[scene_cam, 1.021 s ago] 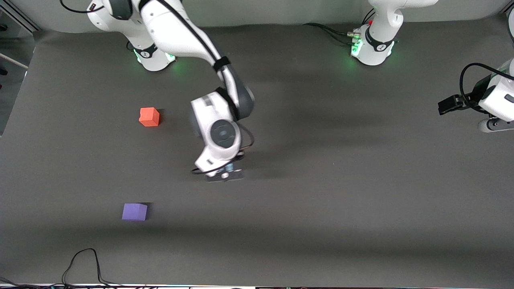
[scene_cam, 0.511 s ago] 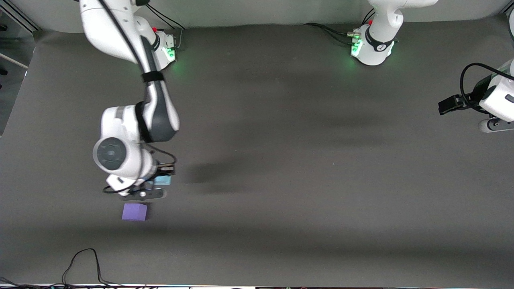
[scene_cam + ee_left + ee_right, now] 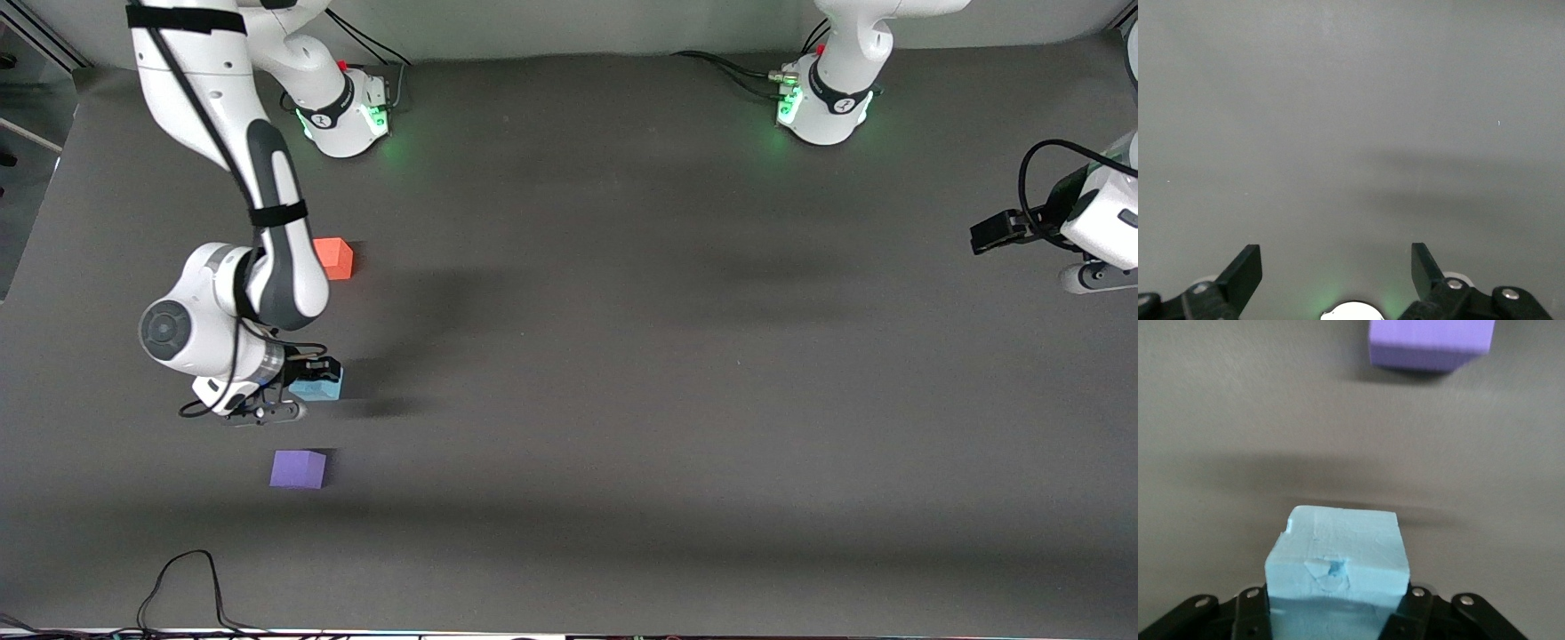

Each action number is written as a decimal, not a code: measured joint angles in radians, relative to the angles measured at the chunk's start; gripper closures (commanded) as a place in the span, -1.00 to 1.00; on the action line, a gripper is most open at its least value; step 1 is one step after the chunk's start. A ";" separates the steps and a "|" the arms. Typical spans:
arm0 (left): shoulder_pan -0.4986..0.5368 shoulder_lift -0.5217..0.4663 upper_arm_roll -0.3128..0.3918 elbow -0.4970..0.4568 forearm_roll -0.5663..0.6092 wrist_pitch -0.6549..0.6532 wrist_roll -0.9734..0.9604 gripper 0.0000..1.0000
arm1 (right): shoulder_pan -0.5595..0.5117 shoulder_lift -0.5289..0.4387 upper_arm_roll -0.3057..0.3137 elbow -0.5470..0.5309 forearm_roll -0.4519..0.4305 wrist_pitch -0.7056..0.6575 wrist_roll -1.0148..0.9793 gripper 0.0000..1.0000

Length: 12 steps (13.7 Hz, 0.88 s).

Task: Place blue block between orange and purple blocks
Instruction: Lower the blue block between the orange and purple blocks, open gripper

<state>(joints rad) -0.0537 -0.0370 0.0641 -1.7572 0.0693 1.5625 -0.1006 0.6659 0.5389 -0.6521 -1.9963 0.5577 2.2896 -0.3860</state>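
Note:
The blue block goes on the mat, midway [image 3: 319, 368] between the orange and purple blocks. Next, my right gripper lets go of it there.
My right gripper [image 3: 311, 380] is shut on the light blue block [image 3: 318, 386], holding it over the mat between the two other cubes. In the right wrist view the blue block [image 3: 1337, 563] fills the space between the jaws, with a chipped dent on its face. The purple block [image 3: 298, 468] lies nearer to the front camera than the held block, and it shows ahead in the right wrist view [image 3: 1430, 343]. The orange block [image 3: 335, 258] sits farther from the front camera, partly hidden by the right arm. My left gripper [image 3: 1336, 272] waits open over bare mat at its own end of the table.
The grey mat [image 3: 676, 373] covers the whole table. A black cable [image 3: 182, 582] loops onto the mat at the edge nearest the front camera. The two arm bases [image 3: 342, 111] [image 3: 822, 107] stand along the edge farthest from the front camera.
My right arm has swung from the middle of the table toward its own end, carrying the blue block to a spot between the orange and purple blocks. The left arm has not moved.

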 measured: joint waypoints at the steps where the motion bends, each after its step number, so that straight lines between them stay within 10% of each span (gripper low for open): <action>1: 0.000 0.000 0.000 0.000 0.000 0.000 0.000 -1.00 | -0.001 0.005 0.004 -0.025 0.024 0.032 -0.019 0.39; 12: 0.000 0.000 0.000 0.000 0.000 -0.005 0.001 -1.00 | 0.024 0.038 0.018 -0.085 0.036 0.102 -0.024 0.25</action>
<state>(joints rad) -0.0537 -0.0368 0.0641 -1.7572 0.0691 1.5579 -0.1000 0.6903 0.5771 -0.6344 -2.0809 0.5934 2.3919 -0.4099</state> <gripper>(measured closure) 0.000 0.392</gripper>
